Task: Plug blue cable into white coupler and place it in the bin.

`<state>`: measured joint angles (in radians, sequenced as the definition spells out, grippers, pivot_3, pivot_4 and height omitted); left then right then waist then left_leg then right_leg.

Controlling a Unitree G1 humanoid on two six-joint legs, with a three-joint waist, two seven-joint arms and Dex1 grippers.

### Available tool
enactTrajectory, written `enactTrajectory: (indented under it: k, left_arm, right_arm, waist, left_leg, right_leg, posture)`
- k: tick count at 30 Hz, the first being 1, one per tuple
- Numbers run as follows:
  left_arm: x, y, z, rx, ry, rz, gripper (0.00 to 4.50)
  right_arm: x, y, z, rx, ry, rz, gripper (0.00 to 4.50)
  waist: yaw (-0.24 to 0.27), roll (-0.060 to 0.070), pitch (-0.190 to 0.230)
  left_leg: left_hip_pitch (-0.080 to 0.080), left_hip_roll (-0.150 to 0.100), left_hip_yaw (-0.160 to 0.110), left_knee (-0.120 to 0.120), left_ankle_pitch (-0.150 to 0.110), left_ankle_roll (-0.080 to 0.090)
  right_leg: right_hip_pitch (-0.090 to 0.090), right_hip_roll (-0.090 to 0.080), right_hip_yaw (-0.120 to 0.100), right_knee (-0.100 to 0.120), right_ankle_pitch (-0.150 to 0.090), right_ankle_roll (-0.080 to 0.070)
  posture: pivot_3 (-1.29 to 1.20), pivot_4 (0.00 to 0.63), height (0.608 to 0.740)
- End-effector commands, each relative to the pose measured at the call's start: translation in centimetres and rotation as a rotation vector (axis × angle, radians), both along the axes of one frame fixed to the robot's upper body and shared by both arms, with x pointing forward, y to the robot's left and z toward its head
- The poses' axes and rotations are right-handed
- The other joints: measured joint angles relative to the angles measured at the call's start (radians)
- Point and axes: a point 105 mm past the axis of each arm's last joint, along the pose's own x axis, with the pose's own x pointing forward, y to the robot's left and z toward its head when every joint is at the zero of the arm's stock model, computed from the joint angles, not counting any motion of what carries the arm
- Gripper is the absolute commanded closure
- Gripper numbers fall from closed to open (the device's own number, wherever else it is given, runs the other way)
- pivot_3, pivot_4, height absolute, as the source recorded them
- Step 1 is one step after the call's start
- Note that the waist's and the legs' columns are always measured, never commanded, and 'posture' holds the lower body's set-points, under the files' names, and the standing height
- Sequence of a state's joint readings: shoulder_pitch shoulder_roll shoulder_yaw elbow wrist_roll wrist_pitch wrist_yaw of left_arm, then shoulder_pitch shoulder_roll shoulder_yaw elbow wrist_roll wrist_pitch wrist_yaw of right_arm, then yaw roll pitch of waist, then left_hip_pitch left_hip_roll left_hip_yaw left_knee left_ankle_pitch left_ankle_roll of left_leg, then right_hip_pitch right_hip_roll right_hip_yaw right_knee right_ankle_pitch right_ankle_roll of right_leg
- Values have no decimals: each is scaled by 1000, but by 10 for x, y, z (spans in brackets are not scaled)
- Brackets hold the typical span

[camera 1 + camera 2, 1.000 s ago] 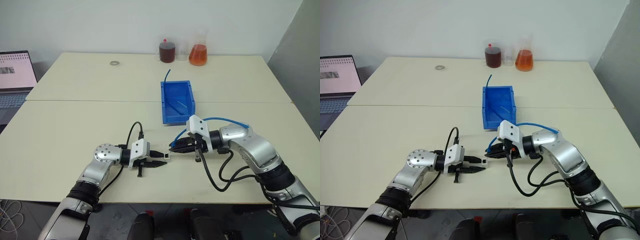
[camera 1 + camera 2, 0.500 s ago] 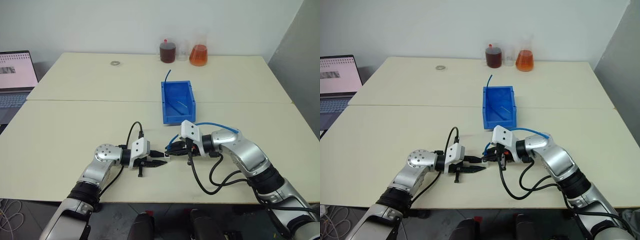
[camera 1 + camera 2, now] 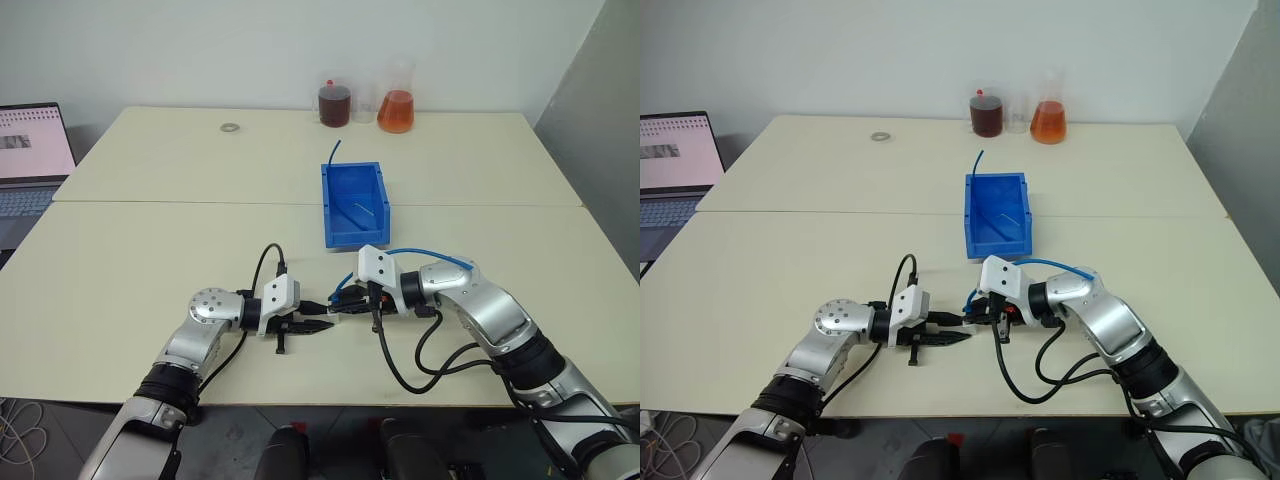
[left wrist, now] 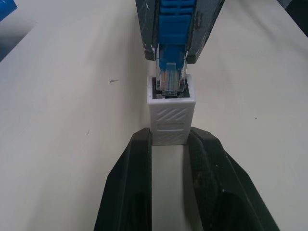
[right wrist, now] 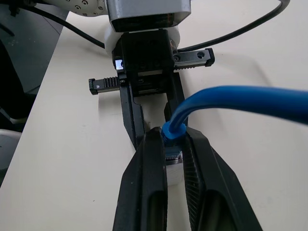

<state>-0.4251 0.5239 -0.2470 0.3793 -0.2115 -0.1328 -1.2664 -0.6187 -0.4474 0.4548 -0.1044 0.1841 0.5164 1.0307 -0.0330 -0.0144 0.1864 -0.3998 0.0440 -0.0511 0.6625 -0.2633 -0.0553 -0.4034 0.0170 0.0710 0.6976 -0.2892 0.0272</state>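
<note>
Next, my right gripper will carry the blue cable over the bin and let go of it with its white coupler still above the bin's bottom, so that it drops in next to the thin blue cord [image 3: 340, 211].
Near the table's front edge my two grippers meet tip to tip. My left gripper [image 3: 322, 318] is shut on the white coupler [image 4: 171, 115], a small ribbed block clamped between its black fingers [image 4: 134, 159]. My right gripper [image 5: 172, 134] is shut on the blue cable [image 5: 240, 101] just behind its clear-blue plug [image 4: 171, 82]. The plug's tip sits inside the coupler's open dark face. The cable loops back over my right wrist [image 3: 430, 250]. The bin [image 3: 355, 205], bright blue, stands just beyond the grippers at mid-table.
A thin blue cord end [image 3: 331, 150] sticks up from the bin's far wall. Two flasks with dark red [image 3: 334, 103] and orange liquid [image 3: 396, 108] stand at the table's back edge. A small ring [image 3: 230, 126] lies back left, and a laptop [image 3: 30, 150] sits far left.
My right gripper has moved left with the plug until it meets the coupler. My left gripper has stayed in place.
</note>
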Motion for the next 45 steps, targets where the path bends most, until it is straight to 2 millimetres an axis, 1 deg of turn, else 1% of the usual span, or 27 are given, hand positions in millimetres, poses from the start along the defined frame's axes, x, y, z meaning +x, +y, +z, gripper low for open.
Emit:
enactTrajectory:
  k: [1,4,8,12,17,24,29,32,35,38,41,43,45]
  left_arm:
    - [0,4,-7,21,19,29,3727]
    - [0,4,-7,21,18,27,3727]
    - [-2,3,-8,24,23,24,3727]
    - [-2,4,-8,26,21,25,3727]
    - [-1,4,-7,24,16,29,3727]
    - [-1,5,-6,27,3,32,3727]
    - [-2,6,-6,30,0,33,3727]
    - [-1,6,-6,31,-6,35,3727]
    - [-1,6,-5,30,-9,37,3727]
    - [-2,6,-5,29,-10,35,3727]
    - [-3,5,-4,26,-9,31,3727]
    - [-3,6,-3,21,2,29,3727]
    - [-6,6,1,6,23,19,3030]
  right_arm:
    - [3,-1,-13,-63,7,4,4324]
    - [3,-3,-20,-116,2,20,4324]
    - [8,-8,-25,-174,-15,26,4324]
    - [12,-10,-21,-206,-28,38,4324]
    - [15,-1,-17,-178,18,11,4324]
    - [9,2,-32,-176,77,9,4324]
    - [4,-5,-47,-230,78,38,4324]
    - [7,-11,-55,-270,43,42,4324]
    - [11,-12,-58,-278,26,35,4324]
    - [11,-10,-58,-262,40,29,4324]
    - [14,-9,-56,-244,47,12,4324]
    - [16,-8,-54,-236,49,4,4324]
    - [19,-8,-49,-218,51,-10,4324]
  waist:
    - [0,0,0]
    - [0,0,-1]
    - [0,1,-3]
    - [0,1,-4]
    - [0,1,-4]
    - [-3,1,-5]
    - [-6,2,-8]
    - [-8,3,-10]
    - [-9,3,-13]
    - [-11,3,-13]
    - [-17,3,-13]
    - [-21,3,-13]
    - [-23,3,-13]
  left_leg:
    - [0,0,0,0,0,0]
    - [1,0,0,0,0,0]
    - [1,0,0,0,0,0]
    - [1,0,0,0,0,1]
    - [1,0,0,0,0,1]
    - [2,1,0,0,1,2]
    - [2,1,0,0,1,2]
    - [2,1,0,-1,1,2]
    - [3,1,0,-1,1,2]
    - [7,1,0,-1,1,2]
    - [17,1,0,-3,1,2]
    - [18,1,0,-3,1,2]
    - [18,1,0,-3,1,2]
  right_leg:
    - [0,0,0,0,0,0]
    - [1,0,0,0,0,0]
    - [1,0,0,0,0,0]
    - [1,0,0,0,0,0]
    - [1,0,0,0,0,0]
    - [1,1,0,0,0,0]
    - [1,1,0,0,0,0]
    - [1,1,0,0,0,0]
    - [2,1,0,0,0,0]
    - [6,1,0,0,0,0]
    - [16,1,0,-2,-4,3]
    - [17,1,0,-2,-5,3]
    - [17,1,0,-2,-5,3]
  posture:
    - [0,150,740]
    - [0,150,740]
    - [0,150,740]
    - [0,150,740]
    - [0,150,740]
    - [0,150,740]
    - [0,150,740]
    - [0,150,740]
    - [0,150,740]
    - [0,150,740]
    - [0,150,740]
    - [0,150,740]
    - [0,150,740]
